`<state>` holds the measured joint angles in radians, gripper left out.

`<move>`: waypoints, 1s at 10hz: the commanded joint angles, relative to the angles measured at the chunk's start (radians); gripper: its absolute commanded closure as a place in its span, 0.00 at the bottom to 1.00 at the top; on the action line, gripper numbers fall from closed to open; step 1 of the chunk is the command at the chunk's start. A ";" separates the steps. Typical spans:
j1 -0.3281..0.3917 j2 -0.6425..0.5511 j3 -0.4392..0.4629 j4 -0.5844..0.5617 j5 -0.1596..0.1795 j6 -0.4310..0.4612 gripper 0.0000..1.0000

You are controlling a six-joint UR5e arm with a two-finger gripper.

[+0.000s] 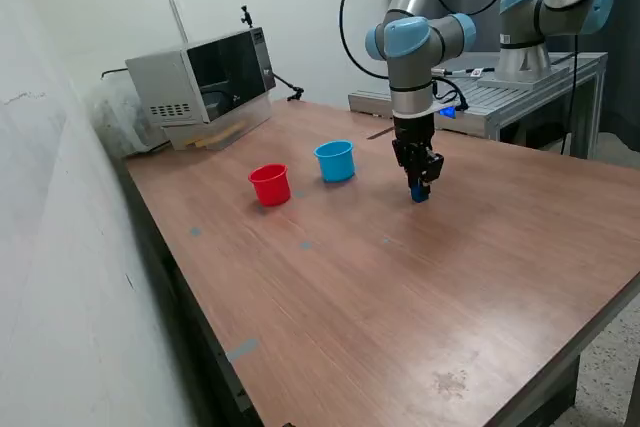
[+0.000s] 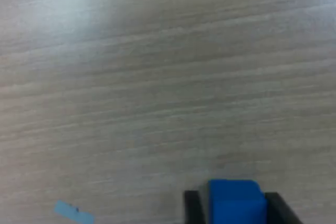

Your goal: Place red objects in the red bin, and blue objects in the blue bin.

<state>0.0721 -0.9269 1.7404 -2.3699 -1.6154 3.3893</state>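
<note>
The robot's gripper should release the dark blue cube, now at or just above the tabletop, inside the blue bin (image 1: 335, 160) that stands between the red bin and the gripper.
My gripper (image 1: 419, 190) points straight down at the wooden table (image 1: 400, 287), to the exterior view's right of both cups. A small dark blue cube (image 1: 419, 194) (image 2: 234, 201) sits between its black fingers (image 2: 193, 206), which press against both sides of it, at or just above the tabletop. The light blue bin (image 1: 335, 161) stands upright a short way to the exterior view's left of the gripper. The red bin (image 1: 270, 185) stands upright further left and slightly nearer. No red objects show in the wrist view.
A grey microwave (image 1: 205, 77) sits at the table's far left corner. My arm's base is on a metal stand (image 1: 520, 87) behind the table at the right. Small bits of tape (image 1: 241, 350) (image 2: 73, 212) lie on the wood.
</note>
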 commanded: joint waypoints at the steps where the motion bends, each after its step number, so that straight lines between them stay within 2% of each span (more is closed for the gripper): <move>1: 0.005 0.011 -0.005 0.004 0.000 -0.008 1.00; 3: -0.003 -0.047 -0.007 0.009 -0.001 -0.031 1.00; 5: -0.005 -0.169 -0.019 0.104 -0.001 -0.077 1.00; 7: -0.005 -0.217 -0.066 0.243 -0.003 -0.088 1.00; 8: -0.030 -0.217 -0.128 0.342 -0.001 -0.105 1.00; 9: -0.091 -0.211 -0.184 0.433 -0.001 -0.132 1.00; 10: -0.144 -0.208 -0.208 0.455 -0.003 -0.161 1.00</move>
<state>-0.0028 -1.1351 1.5892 -1.9996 -1.6174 3.2651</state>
